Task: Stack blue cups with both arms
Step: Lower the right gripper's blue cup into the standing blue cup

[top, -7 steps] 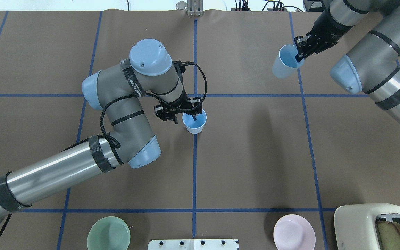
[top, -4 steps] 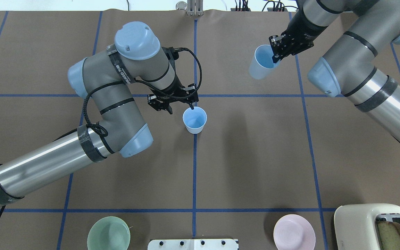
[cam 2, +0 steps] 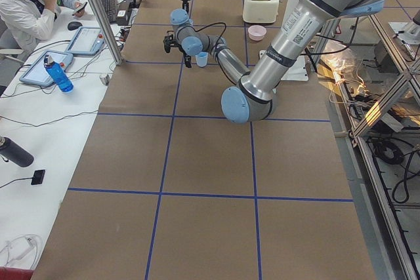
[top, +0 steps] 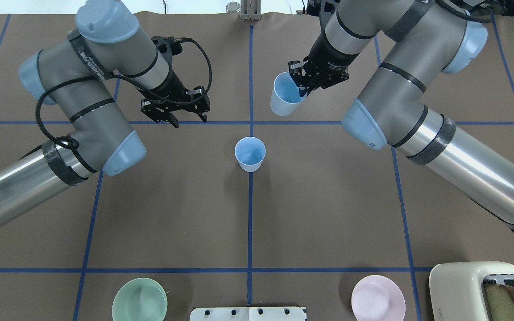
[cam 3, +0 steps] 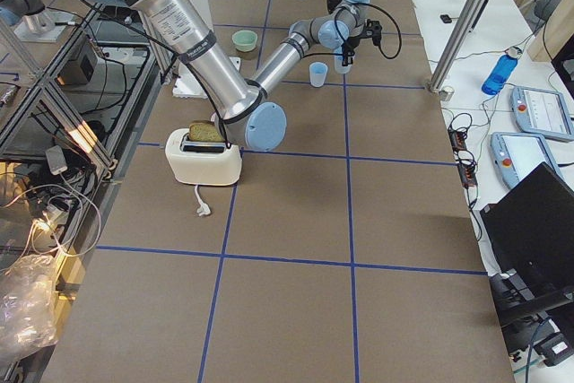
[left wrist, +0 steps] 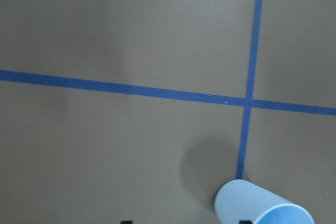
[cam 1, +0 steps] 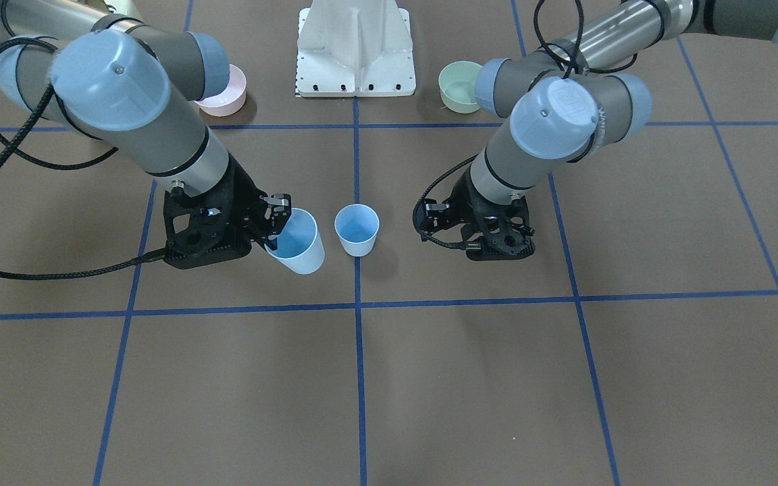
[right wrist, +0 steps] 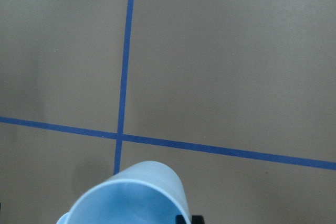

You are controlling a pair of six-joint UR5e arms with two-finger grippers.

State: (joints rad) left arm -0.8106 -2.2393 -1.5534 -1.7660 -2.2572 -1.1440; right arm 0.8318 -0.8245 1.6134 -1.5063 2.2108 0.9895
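Observation:
Next, I let go of the blue cup in my right gripper, now tilted above the table, inside the other blue cup [cam 1: 355, 219] that stands on the centre line.
One blue cup [top: 250, 154] stands upright on the table's centre line, with nothing gripping it; it also shows in the front view [cam 1: 356, 229] and in the left wrist view [left wrist: 262, 209]. My left gripper [top: 188, 118] is open and empty, off to the cup's far left. My right gripper [top: 304, 84] is shut on the rim of the second blue cup [top: 283, 100]. It holds this cup tilted above the table, beyond the standing cup and slightly to its right. The held cup also shows in the front view [cam 1: 298, 244] and in the right wrist view [right wrist: 131, 195].
A pale green bowl [top: 139, 299] and a pink bowl [top: 378, 298] sit at the near edge, either side of the white pedestal base [top: 248, 313]. A cream toaster [top: 471, 285] with bread stands at the near right corner. Blue tape lines grid the brown table.
My left gripper has let go of the standing cup's rim and drawn back up and to the left. My right arm has carried its cup leftward, towards the centre line.

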